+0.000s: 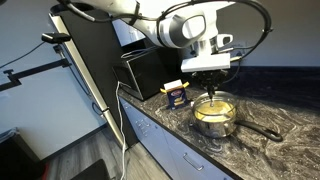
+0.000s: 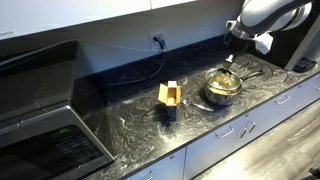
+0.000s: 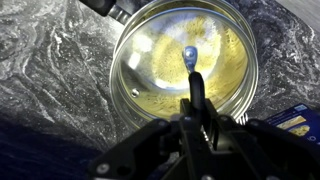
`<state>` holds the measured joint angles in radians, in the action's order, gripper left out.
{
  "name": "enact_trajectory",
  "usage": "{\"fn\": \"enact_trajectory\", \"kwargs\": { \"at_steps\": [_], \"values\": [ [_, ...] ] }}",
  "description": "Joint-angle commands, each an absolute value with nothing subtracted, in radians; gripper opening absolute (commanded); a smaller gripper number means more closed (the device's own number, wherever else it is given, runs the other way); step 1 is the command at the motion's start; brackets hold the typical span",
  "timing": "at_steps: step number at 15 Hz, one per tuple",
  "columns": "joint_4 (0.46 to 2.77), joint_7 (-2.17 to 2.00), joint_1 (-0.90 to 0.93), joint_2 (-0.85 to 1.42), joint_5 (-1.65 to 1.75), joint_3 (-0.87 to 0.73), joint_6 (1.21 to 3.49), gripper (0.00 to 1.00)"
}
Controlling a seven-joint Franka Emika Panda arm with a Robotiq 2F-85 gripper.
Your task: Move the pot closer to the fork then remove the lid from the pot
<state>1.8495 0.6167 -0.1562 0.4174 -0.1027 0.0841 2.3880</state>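
Observation:
Next, I release the glass lid on the marbled counter [image 1: 298, 140] just past the pot handle's end.
The pot [image 1: 216, 124] is a small steel saucepan with a yellow inside, standing on the dark marbled counter in both exterior views [image 2: 222, 92]. Its long dark handle [image 1: 264, 130] points away along the counter. The clear glass lid [image 3: 160, 60] lies over the pot's mouth, and whether it is lifted off the rim I cannot tell. My gripper [image 3: 196, 117] hangs straight above the pot [image 1: 212, 92], fingers closed together on the lid's black handle [image 3: 189, 54]. A shiny fork [image 2: 197, 106] lies on the counter just beside the pot.
A yellow and blue box [image 1: 176, 93] stands on the counter close to the pot, also in an exterior view [image 2: 169, 97] and in the wrist view [image 3: 296, 121]. A black box-shaped appliance [image 1: 148, 70] stands behind it. The counter's front edge [image 1: 165, 135] runs above white drawers.

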Motion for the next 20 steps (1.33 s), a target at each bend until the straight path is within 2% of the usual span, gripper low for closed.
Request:
{"fn": "enact_trajectory", "kwargs": {
  "at_steps": [1,13,20],
  "values": [
    [1.862,0.572,-0.143,0.346,-0.093,0.075,2.362,0.04],
    [1.77,0.395,-0.21,0.359,-0.167,-0.003,2.377,0.04],
    [1.652,0.282,-0.285,0.452,-0.249,-0.063,2.413,0.04]
  ]
}}
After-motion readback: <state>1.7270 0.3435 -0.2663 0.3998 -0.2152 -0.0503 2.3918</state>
